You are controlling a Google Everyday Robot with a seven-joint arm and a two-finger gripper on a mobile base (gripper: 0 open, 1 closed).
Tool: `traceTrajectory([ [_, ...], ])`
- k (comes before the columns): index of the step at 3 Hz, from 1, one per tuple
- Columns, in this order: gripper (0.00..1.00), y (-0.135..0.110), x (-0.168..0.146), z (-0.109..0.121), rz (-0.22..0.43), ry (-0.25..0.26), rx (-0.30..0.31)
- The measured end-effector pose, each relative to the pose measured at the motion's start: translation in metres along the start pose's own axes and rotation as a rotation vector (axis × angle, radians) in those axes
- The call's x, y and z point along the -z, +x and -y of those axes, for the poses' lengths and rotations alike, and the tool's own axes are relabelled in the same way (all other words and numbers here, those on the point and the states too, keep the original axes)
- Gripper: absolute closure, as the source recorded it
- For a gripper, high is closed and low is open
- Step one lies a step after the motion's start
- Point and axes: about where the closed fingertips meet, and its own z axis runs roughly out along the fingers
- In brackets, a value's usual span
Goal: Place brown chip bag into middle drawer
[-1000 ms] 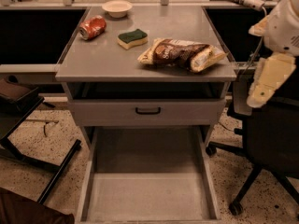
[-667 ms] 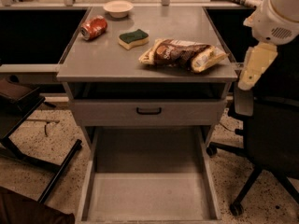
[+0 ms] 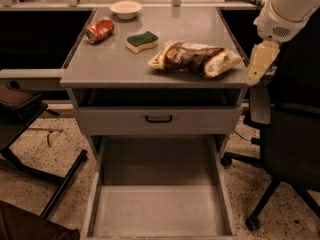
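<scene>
Next, the gripper moves to the brown chip bag's body (image 3: 209, 59), beside its cream end nearest the black office chair, and closes there.
The brown chip bag (image 3: 194, 58) lies on its side on the grey cabinet top (image 3: 115, 64), near the front right corner. The middle drawer (image 3: 159, 206) is pulled out wide open below, and its flat grey floor is bare. My gripper (image 3: 260, 64) hangs from the white arm (image 3: 290, 6) at the right edge of the cabinet top, just right of the bag's cream end and apart from it. It holds nothing that I can see.
A green-and-yellow sponge (image 3: 142, 40), a red soda can (image 3: 99, 29) and a small white bowl (image 3: 125, 8) sit on the cabinet top. A closed drawer front with a black handle (image 3: 159, 119) is above the open drawer. A black office chair (image 3: 287, 134) stands at the right.
My arm has moved left and toward the back, bringing the gripper from out beyond the cabinet's right side in to the right edge of the top, close to the chip bag.
</scene>
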Motion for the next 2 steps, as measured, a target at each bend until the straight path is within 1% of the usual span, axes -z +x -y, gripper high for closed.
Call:
traceTrajectory([
  [1, 0.00, -0.032, -0.016, 0.002, 0.069, -0.024, 0.040],
  [2, 0.00, -0.082, -0.033, 0.001, 0.211, -0.089, 0.080],
])
